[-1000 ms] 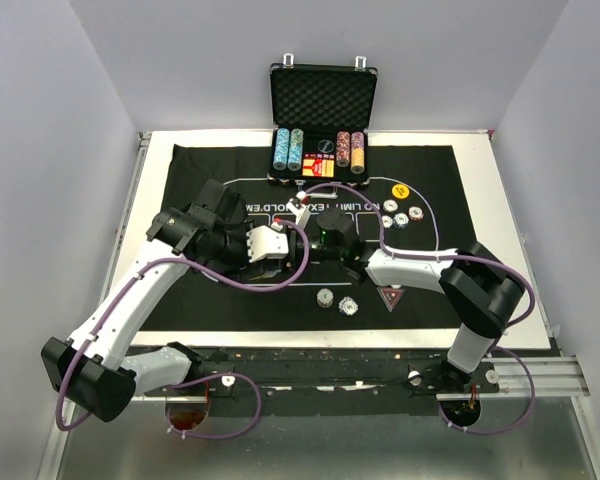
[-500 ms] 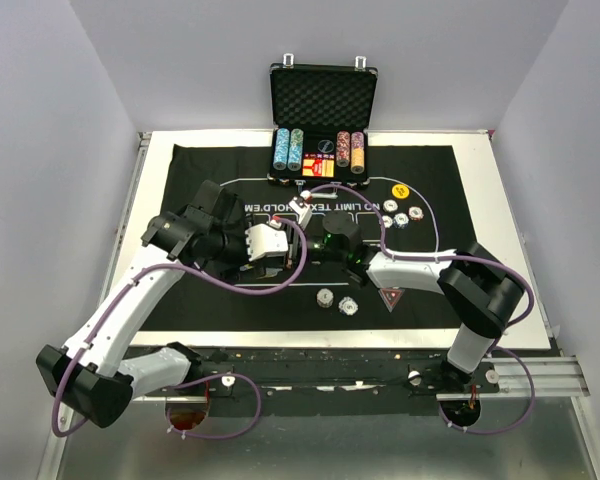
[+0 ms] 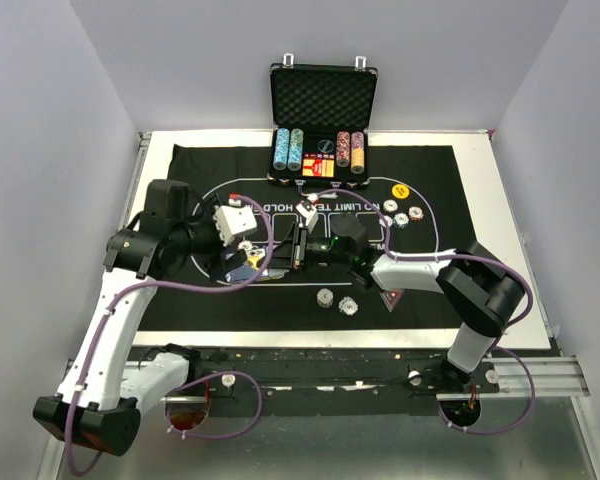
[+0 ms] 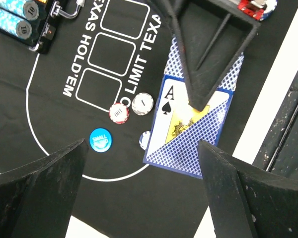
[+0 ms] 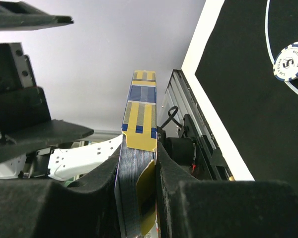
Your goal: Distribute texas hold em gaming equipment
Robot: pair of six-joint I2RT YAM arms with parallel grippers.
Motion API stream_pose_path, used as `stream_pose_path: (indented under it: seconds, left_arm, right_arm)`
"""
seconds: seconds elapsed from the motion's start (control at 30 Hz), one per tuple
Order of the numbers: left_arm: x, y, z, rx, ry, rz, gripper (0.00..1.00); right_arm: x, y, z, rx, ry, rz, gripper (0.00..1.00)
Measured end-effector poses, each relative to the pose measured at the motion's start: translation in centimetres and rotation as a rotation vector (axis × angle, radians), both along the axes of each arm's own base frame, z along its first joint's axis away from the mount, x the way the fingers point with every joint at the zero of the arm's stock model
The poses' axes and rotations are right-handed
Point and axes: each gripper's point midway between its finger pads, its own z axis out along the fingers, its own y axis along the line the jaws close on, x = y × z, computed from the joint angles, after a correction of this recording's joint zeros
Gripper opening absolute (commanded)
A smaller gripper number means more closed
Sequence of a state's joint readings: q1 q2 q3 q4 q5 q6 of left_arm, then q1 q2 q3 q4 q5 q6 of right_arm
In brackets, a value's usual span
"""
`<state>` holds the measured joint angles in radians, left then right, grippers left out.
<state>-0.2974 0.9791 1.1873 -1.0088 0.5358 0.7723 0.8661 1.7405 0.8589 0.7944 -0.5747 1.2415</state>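
Note:
I see the pack slanting to my left gripper's open fingers, so next I turn them square and grip the pack's ace end (image 4: 176, 153) before my right gripper draws cards.
My right gripper (image 3: 300, 245) is shut on a pack of blue-backed playing cards (image 5: 139, 163), held flat, face up, above the middle of the mat. In the left wrist view the pack (image 4: 193, 129) shows an ace of spades, with the right fingers (image 4: 198, 74) clamped on it. My left gripper (image 4: 143, 144) hangs open and holds nothing, just left of the pack (image 3: 242, 240). Below it lie a blue button (image 4: 99, 139) and striped poker chips (image 4: 119, 113). Two more chips (image 3: 325, 297) and a red triangular marker (image 3: 390, 297) lie near the mat's front edge.
The black case (image 3: 323, 120) stands open at the back with rows of chips. A yellow button (image 3: 401, 189) and four chips (image 3: 401, 218) lie at the right of the mat (image 3: 180, 170). Purple cables loop around both arms.
My left gripper has opened, let go of the pack and drawn back to the left. My right gripper has shut on the pack and now holds it alone.

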Motion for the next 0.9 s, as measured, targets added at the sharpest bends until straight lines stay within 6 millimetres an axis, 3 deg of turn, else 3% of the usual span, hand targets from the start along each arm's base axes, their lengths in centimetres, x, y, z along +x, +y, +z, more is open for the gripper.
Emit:
stream_pose_path:
  seconds: [0.2,0.43,0.7,0.9]
  left_arm:
    - [0.0,1.0,-0.3,-0.077,0.035,-0.015,0.99]
    - [-3.0,0.4,-2.3,-0.112,0.023,-0.144,0.99]
    - [-2.9,0.1,-3.1,-0.112,0.017,-0.212,0.99]
    - [-2.4,0.4,-3.1,-0.129,0.011,-0.217,0.87]
  right_arm:
    - [-0.1,-0.2,0.4,0.012,0.017,0.018,0.18]
    - [-0.4,0.2,2.4,0.072,0.034,0.053,0.19]
    - [-0.4,0.7,3.8,0.110,0.039,0.085,0.20]
    - [-0.5,0.9,4.4,0.122,0.038,0.097,0.20]
